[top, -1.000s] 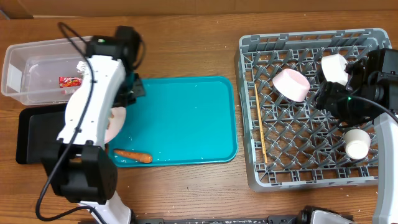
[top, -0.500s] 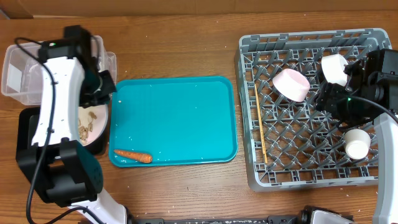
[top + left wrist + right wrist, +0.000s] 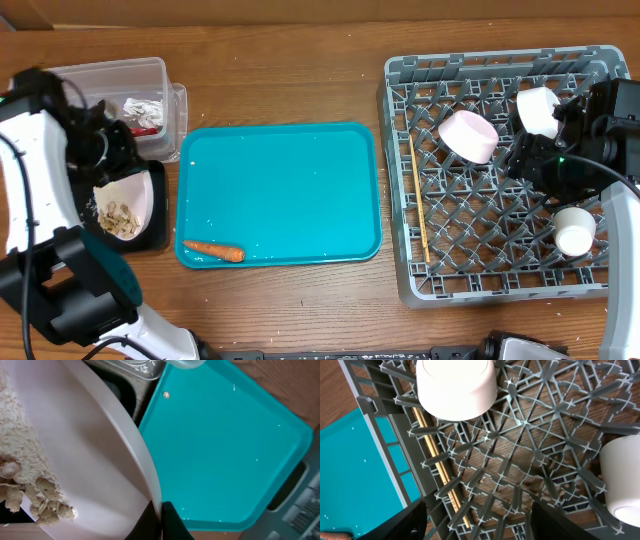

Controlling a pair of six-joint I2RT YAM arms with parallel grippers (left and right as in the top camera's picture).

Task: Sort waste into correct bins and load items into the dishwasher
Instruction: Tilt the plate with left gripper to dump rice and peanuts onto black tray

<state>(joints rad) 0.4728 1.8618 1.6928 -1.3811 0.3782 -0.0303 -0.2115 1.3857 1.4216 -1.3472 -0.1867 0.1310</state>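
My left gripper is to let go of the white plate on the teal tray (image 3: 298,199) (image 3: 226,459), at the place between the carrot and the grey dish rack.
My left gripper (image 3: 128,165) (image 3: 161,516) is shut on the rim of a white plate (image 3: 128,203) (image 3: 95,445). The plate hangs tilted over the black tray (image 3: 160,236) at the far left. Beige food scraps (image 3: 112,216) (image 3: 30,492) and rice lie in its lower side. The clear tub (image 3: 100,85) behind holds crumpled foil (image 3: 140,105) and a red wrapper (image 3: 150,129). An orange carrot (image 3: 213,250) lies on the teal tray (image 3: 290,180) (image 3: 225,445). My right gripper (image 3: 533,160) (image 3: 480,527) stands open and empty above the grey dish rack (image 3: 445,275) (image 3: 520,450).
In the rack sit an upturned pinkish bowl (image 3: 468,136) (image 3: 456,385), two white cups (image 3: 537,110) (image 3: 574,231), the second cup (image 3: 622,485) beside my right fingers, and wooden chopsticks (image 3: 418,200) (image 3: 436,457) along its left side. Bare wood table lies behind and in front.
My left arm has swung left, carrying the plate from the teal tray's edge to over the black tray, and the plate now tilts. The right arm has not moved.
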